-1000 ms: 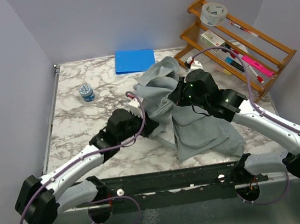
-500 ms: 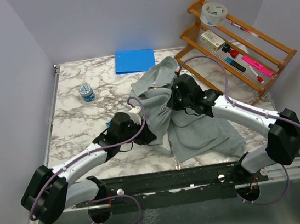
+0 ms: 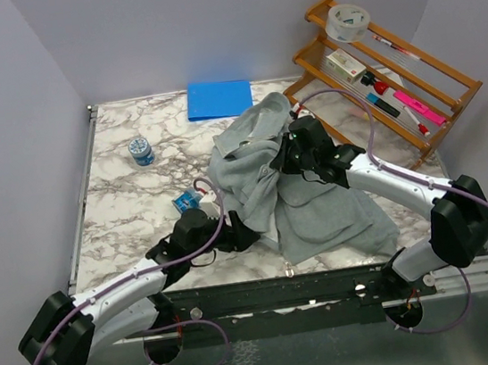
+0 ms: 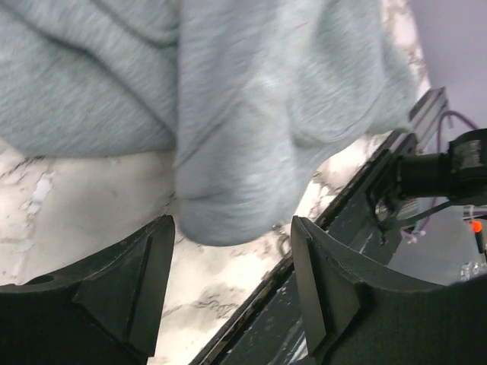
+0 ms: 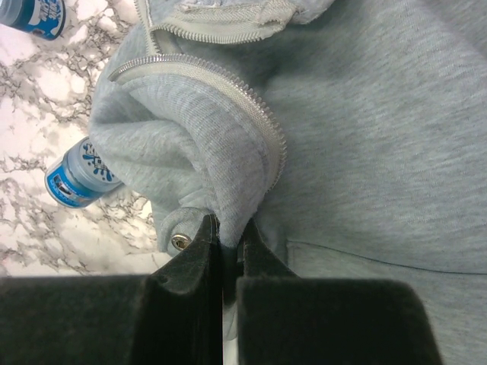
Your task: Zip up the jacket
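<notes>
The jacket's fold is held by my right gripper far above the jacket's hem, so next my left gripper pinches the hem (image 4: 232, 217) before my right gripper moves down beside it.
The grey-green jacket (image 3: 318, 200) lies crumpled across the middle of the marble table (image 3: 121, 208). My right gripper (image 3: 291, 155) is over its upper part. In the right wrist view this gripper (image 5: 228, 237) is shut on a fold of the jacket (image 5: 380, 137) beside the zipper teeth (image 5: 255, 110), with a metal snap (image 5: 180, 242) just left of the fingertips. My left gripper (image 3: 247, 234) sits at the jacket's near-left hem. Its wrist view shows the left gripper (image 4: 232, 277) open with bare table between the fingers and the jacket's hem (image 4: 236, 175) hanging just beyond them.
A blue folder (image 3: 219, 98) lies at the back. A blue-lidded jar (image 3: 140, 150) and a small blue bottle (image 3: 185, 201) are left of the jacket. A wooden rack (image 3: 433, 77) with pens and a tape roll (image 3: 349, 20) stands at the right. The black front rail (image 3: 285, 289) runs close in front of my left gripper.
My left gripper has opened, let go of the jacket and drawn back toward the near edge, uncovering the small blue bottle. The right gripper stays shut on the fabric, shifted slightly left.
</notes>
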Controlling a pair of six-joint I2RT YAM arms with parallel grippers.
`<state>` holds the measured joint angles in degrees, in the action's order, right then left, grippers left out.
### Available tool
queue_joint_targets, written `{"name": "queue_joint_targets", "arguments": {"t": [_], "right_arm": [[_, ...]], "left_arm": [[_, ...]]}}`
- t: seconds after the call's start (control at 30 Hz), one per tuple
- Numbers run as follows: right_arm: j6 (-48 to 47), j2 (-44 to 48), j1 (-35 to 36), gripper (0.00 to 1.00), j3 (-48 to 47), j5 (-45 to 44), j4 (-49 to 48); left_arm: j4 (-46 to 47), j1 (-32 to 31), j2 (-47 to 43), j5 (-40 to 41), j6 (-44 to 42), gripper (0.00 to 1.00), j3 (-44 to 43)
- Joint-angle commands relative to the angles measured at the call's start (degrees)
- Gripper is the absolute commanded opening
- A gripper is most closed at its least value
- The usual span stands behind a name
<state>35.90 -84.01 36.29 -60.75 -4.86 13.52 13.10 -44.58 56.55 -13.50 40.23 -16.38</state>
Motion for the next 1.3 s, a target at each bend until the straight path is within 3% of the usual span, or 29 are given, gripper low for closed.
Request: {"name": "queue_joint_targets", "arguments": {"t": [0.0, 0.13, 0.3, 0.9, 1.13, 1.27], "right_arm": [[1.12, -0.89, -0.25, 0.00, 1.52, 2.51, -2.47], [1.41, -1.13, -0.21, 0.00, 1.88, 3.57, -3.02], [1.63, -0.96, -0.24, 0.00, 1.65, 4.44, -3.20], [1.87, -1.68, -0.24, 0.01, 2.13, 8.97, -4.29], [1.54, -1.86, -0.25, 0.00, 2.00, 8.68, -4.18], [1.00, -1.45, -0.26, 0.01, 1.82, 7.84, -3.40]], "left_arm": [[4.96, -1.62, -5.29, 2.42, 1.10, 0.67, 0.07], [3.65, -1.77, -9.25, 2.75, 0.12, 0.70, -0.05], [-4.73, -1.91, -5.30, 8.89, 0.33, 0.77, -3.02], [0.96, -2.69, 7.16, 8.70, -1.07, 0.81, -9.18], [1.57, -3.02, 9.42, 5.18, -1.37, 0.71, -8.34], [1.25, -3.11, 9.13, 3.81, -1.18, 0.51, -7.67]]}}
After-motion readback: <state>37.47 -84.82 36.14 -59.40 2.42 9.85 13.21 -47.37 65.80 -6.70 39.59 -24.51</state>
